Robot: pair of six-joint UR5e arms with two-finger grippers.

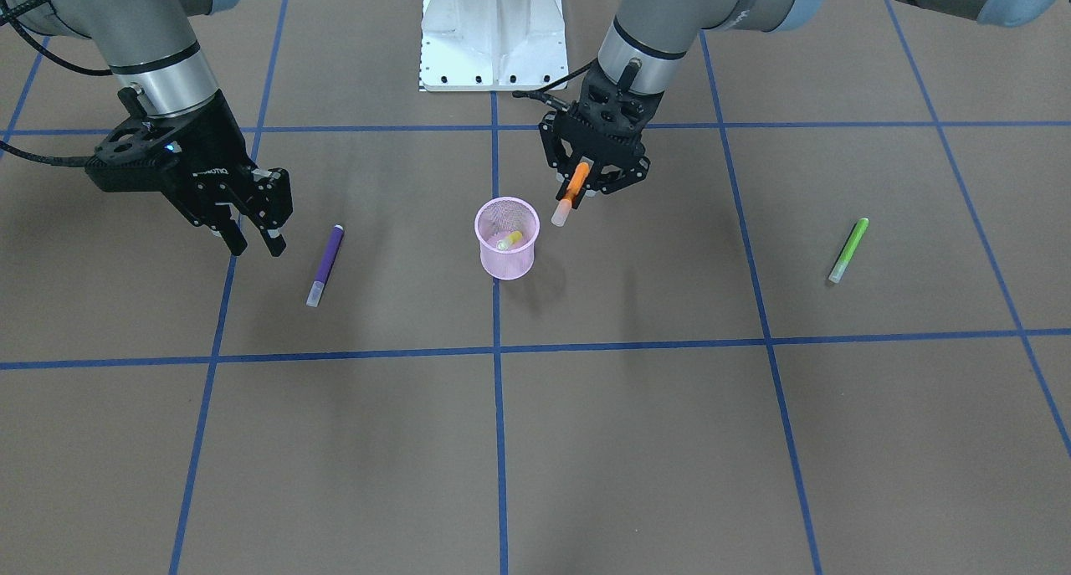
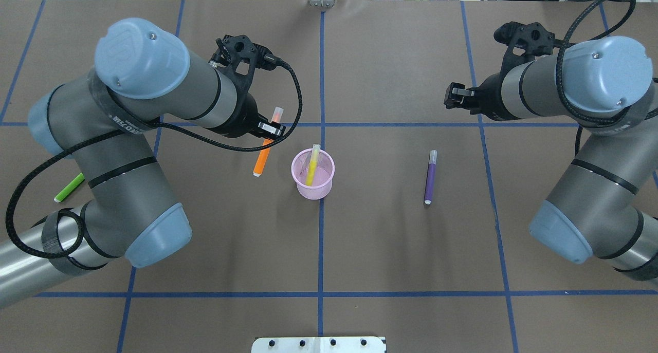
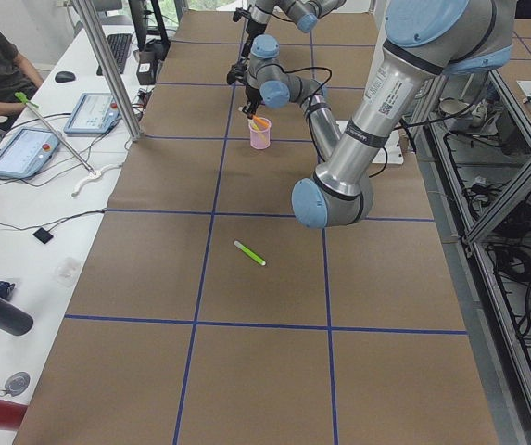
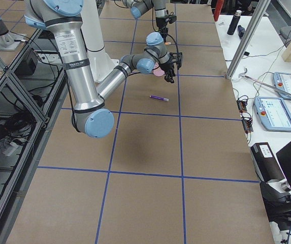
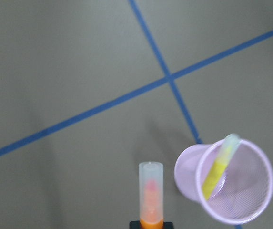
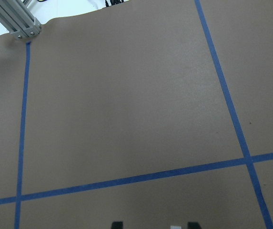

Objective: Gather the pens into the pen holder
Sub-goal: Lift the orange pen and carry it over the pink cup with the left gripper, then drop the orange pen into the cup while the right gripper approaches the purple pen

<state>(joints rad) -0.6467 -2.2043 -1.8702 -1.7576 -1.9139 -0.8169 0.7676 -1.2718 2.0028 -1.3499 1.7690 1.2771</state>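
Note:
Next, I will carry the orange pen with my left gripper over the pink mesh pen holder (image 1: 502, 238) (image 5: 227, 183) and let it drop in, beside the yellow pen.
The pink mesh pen holder (image 1: 506, 238) (image 2: 312, 175) (image 5: 231, 188) stands near the table's middle, with a yellow pen (image 2: 311, 167) leaning inside it. My left gripper (image 1: 587, 183) (image 2: 269, 130) is shut on the orange pen (image 1: 572, 192) (image 2: 264, 152) (image 5: 151, 193), which hangs tilted just beside the cup's rim and above the table. On the robot's right side of the cup, the purple pen (image 1: 325, 265) (image 2: 430, 177) lies flat on the table. My right gripper (image 1: 253, 242) hovers open close to it, holding nothing. The green pen (image 1: 848, 250) (image 2: 69, 187) lies far out on the robot's left side.
The white robot pedestal (image 1: 492, 31) stands behind the cup. Brown paper with blue tape lines covers the table (image 2: 360, 240). A person sits at a desk with tablets (image 3: 24, 153) beyond the table's far edge.

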